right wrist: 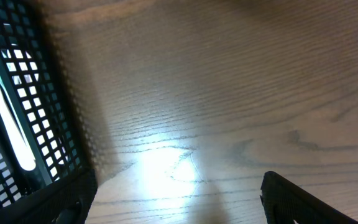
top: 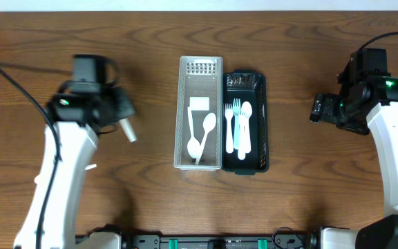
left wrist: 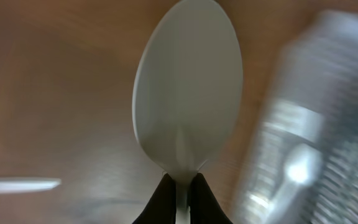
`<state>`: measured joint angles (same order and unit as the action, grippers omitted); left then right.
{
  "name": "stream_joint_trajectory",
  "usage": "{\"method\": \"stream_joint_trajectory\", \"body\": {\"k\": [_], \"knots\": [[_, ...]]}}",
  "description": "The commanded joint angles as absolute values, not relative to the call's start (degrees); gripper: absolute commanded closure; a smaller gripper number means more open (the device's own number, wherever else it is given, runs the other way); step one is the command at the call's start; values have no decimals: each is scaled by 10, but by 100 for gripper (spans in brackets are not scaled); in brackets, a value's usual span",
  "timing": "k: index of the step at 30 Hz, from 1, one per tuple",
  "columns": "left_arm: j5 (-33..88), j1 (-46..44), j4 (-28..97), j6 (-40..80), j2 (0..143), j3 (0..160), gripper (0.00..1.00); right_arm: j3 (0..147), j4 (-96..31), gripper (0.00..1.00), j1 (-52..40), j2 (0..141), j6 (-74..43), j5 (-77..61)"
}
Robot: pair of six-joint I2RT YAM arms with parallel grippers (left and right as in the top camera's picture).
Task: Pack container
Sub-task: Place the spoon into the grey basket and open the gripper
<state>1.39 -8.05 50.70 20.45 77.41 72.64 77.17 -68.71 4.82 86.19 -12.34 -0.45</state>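
The white plastic spoon in my left gripper needs to go down between the two white spoons in the grey basket (top: 196, 124) (left wrist: 272, 164), where I need to let it go.
My left gripper (top: 123, 119) is shut on the handle of a white plastic spoon (top: 129, 131), held above the table left of the baskets. In the left wrist view the spoon's bowl (left wrist: 188, 87) fills the frame above the closed fingers (left wrist: 182, 186). A light grey mesh basket (top: 183, 97) at the centre holds two white spoons (top: 200, 135). A black mesh basket (top: 262, 104) beside it on the right holds white and pale blue forks (top: 238, 124). My right gripper (top: 316, 109) is open and empty, to the right of the black basket (right wrist: 48, 106).
A small white square piece (top: 199, 104) lies in the grey basket. The grey basket shows blurred at the right of the left wrist view (left wrist: 316, 137). Bare wooden table (right wrist: 229, 93) lies between the right gripper's fingers (right wrist: 176, 205). A white fork (right wrist: 5, 118) shows through the black mesh.
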Motion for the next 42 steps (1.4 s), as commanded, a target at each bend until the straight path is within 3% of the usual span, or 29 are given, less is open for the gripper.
{"method": "stream_joint_trajectory", "body": {"k": [1,9,21,22,23,24,28,36,42], "knots": [[7,-173,499,174,767,734,94,772,-687,12,53,861,-115,-5],[6,-324,444,179,856,734,94,772,-690,12,53,861,-115,-5],[9,-335,410,206,1015,734,94,772,-695,12,53,861,-115,-5],[9,-335,410,205,1015,734,92,772,-695,13,53,861,-115,-5],[9,-335,410,201,1014,734,83,772,-695,12,53,861,-115,-5],[9,-335,408,193,1011,735,67,772,-695,12,53,861,-115,-5],[9,-335,412,148,992,745,55,772,-696,12,53,861,-115,-5],[-22,-316,460,133,875,799,52,772,-696,12,53,861,-115,-4],[-110,-187,538,281,741,801,46,772,-696,12,53,861,-115,-4]]}}
